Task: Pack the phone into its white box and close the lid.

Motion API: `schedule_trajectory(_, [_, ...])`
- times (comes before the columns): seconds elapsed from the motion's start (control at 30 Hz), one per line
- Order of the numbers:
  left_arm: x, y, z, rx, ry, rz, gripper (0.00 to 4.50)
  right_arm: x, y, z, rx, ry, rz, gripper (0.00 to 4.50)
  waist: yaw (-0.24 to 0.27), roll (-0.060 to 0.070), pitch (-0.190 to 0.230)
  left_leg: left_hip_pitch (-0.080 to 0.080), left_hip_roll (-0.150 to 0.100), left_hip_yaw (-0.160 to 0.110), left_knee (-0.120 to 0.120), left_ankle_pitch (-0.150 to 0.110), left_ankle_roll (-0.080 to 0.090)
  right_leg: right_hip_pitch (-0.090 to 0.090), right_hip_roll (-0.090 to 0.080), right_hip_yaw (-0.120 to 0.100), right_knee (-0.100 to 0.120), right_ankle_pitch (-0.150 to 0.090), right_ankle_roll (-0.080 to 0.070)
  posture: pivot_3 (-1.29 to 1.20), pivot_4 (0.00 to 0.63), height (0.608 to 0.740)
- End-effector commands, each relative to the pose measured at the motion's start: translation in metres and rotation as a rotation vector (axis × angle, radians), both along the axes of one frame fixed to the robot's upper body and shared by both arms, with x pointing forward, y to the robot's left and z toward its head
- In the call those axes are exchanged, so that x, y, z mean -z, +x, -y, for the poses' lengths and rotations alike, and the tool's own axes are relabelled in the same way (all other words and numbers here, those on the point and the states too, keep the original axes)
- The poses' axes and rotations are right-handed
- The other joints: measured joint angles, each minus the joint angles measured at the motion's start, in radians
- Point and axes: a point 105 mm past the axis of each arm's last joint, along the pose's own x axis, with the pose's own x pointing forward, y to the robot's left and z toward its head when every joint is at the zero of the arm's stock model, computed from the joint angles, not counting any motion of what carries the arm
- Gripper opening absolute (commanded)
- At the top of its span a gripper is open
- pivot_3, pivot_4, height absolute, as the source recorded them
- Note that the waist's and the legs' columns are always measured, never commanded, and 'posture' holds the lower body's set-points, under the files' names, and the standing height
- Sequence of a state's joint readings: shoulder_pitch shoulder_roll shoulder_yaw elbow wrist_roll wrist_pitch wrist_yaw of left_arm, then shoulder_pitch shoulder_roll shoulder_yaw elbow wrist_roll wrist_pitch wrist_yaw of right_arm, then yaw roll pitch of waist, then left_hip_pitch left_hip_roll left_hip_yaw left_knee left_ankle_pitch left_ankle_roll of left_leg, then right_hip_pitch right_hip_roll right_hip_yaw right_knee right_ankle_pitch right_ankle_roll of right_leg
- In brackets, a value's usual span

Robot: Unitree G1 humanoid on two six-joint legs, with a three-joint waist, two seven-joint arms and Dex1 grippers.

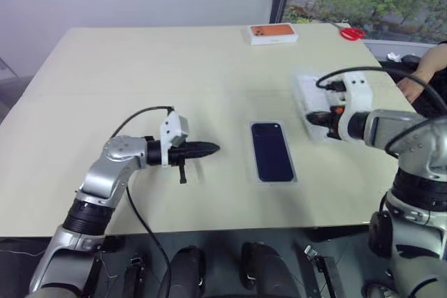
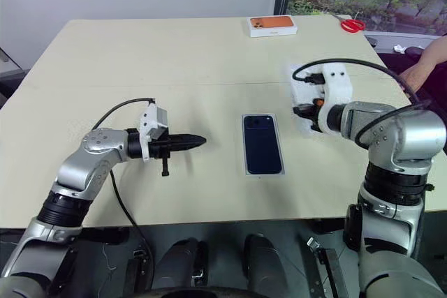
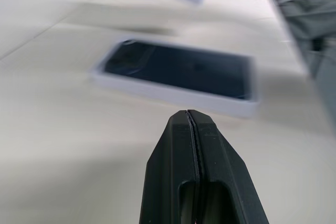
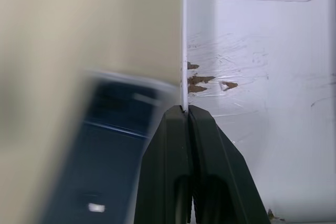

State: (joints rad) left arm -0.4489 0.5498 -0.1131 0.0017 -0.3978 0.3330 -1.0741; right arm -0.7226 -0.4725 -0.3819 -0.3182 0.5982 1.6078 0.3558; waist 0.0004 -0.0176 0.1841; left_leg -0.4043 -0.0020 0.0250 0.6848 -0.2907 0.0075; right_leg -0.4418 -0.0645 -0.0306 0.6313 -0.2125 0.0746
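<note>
Next, my right gripper releases the white lid between my left gripper and the dark navy phone (image 1: 234, 146).
The dark navy phone (image 1: 272, 151) lies flat in the shallow white box (image 1: 274, 181) at the table's middle, screen side hidden or not I cannot tell. To its left my left gripper (image 1: 213, 149) hovers shut and empty, pointing at the box (image 3: 157, 92). At the right, my right gripper (image 1: 311, 118) is shut on the thin side wall of the white lid (image 4: 262, 77), whose plain white inside faces the wrist camera. The lid (image 1: 305, 95) sits to the right of the phone, apart from the box.
An orange-topped white box (image 1: 272, 33) rests at the table's far edge, with red scissors (image 1: 353, 33) to its right. A person's hand (image 1: 413, 85) reaches in at the right edge. Bare tabletop spreads between the left arm and the far edge.
</note>
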Motion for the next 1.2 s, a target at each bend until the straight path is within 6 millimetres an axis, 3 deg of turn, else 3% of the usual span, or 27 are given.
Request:
schedule_trajectory(0.03, [-0.014, 0.013, -0.016, -0.088, -0.013, 0.071, 0.0, -0.033, -0.018, -0.044, -0.221, 0.283, 0.119, 0.03, -0.008, 0.0, 0.0, 0.0, 0.0, 0.0, 0.0, 0.0, 0.0, 0.0, 0.0, 0.0, 0.001, 0.0, 0.0, 0.0, 0.15, 0.74])
schedule_trajectory(0.23, [-0.017, 0.02, -0.019, -0.115, -0.01, 0.078, 0.0, -0.034, -0.036, -0.092, -0.338, 0.572, 0.043, 0.03, -0.011, 0.001, 0.0, -0.001, -0.001, 0.0, 0.0, 0.0, 0.0, 0.0, -0.002, 0.0, 0.001, 0.0, 0.0, 0.0, 0.15, 0.74])
schedule_trajectory(0.33, [-0.019, 0.025, -0.02, -0.138, -0.013, 0.082, 0.0, -0.025, -0.044, -0.107, -0.264, 0.745, -0.144, 0.03, -0.014, 0.0, 0.0, -0.001, -0.002, 0.001, 0.0, 0.0, 0.0, 0.0, -0.004, 0.0, 0.0, 0.0, 0.0, 0.0, 0.15, 0.74])
schedule_trajectory(0.43, [-0.019, 0.028, -0.017, -0.141, -0.009, 0.084, 0.0, -0.008, -0.047, -0.118, -0.174, 0.776, -0.23, 0.03, -0.017, 0.0, 0.0, -0.001, -0.002, 0.002, 0.0, 0.0, 0.0, 0.0, -0.004, 0.001, 0.0, 0.0, 0.0, 0.0, 0.15, 0.74])
schedule_trajectory(0.6, [-0.017, 0.029, -0.014, -0.134, -0.004, 0.081, 0.0, 0.01, -0.048, -0.122, -0.001, 0.843, -0.356, 0.03, -0.018, 0.0, 0.0, -0.001, -0.001, 0.002, 0.0, 0.0, 0.0, -0.001, -0.002, 0.002, 0.0, 0.0, 0.0, 0.0, 0.15, 0.74])
schedule_trajectory(0.77, [-0.014, 0.026, -0.004, -0.104, -0.003, 0.076, 0.0, 0.027, -0.041, -0.11, 0.151, 0.867, -0.447, 0.03, -0.014, 0.0, 0.0, -0.001, 0.0, 0.001, 0.0, 0.0, 0.0, -0.001, -0.002, 0.002, 0.0, 0.0, 0.0, 0.0, 0.15, 0.74])
schedule_trajectory(0.87, [-0.012, 0.024, 0.003, -0.084, -0.002, 0.07, 0.0, 0.031, -0.042, -0.107, 0.17, 0.855, -0.454, 0.85, -0.014, 0.001, 0.0, -0.001, 0.0, 0.001, 0.0, 0.0, 0.0, -0.001, -0.002, 0.002, 0.0, 0.0, 0.0, 0.0, 0.15, 0.74])
schedule_trajectory(1.1, [-0.004, 0.019, 0.028, -0.019, 0.009, 0.062, 0.0, 0.021, -0.035, -0.094, 0.132, 0.769, -0.357, 4.43, -0.015, 0.001, 0.0, -0.001, 0.0, 0.001, 0.0, 0.0, 0.0, -0.001, -0.002, 0.002, 0.0, 0.0, 0.0, 0.0, 0.15, 0.74])
schedule_trajectory(1.2, [-0.006, 0.02, 0.038, -0.016, -0.015, 0.06, 0.0, 0.011, -0.03, -0.077, 0.101, 0.674, -0.269, 4.48, -0.013, 0.001, 0.0, -0.001, -0.001, 0.001, 0.0, 0.0, 0.0, -0.001, -0.002, 0.002, -0.001, 0.0, 0.0, 0.0, 0.15, 0.74])
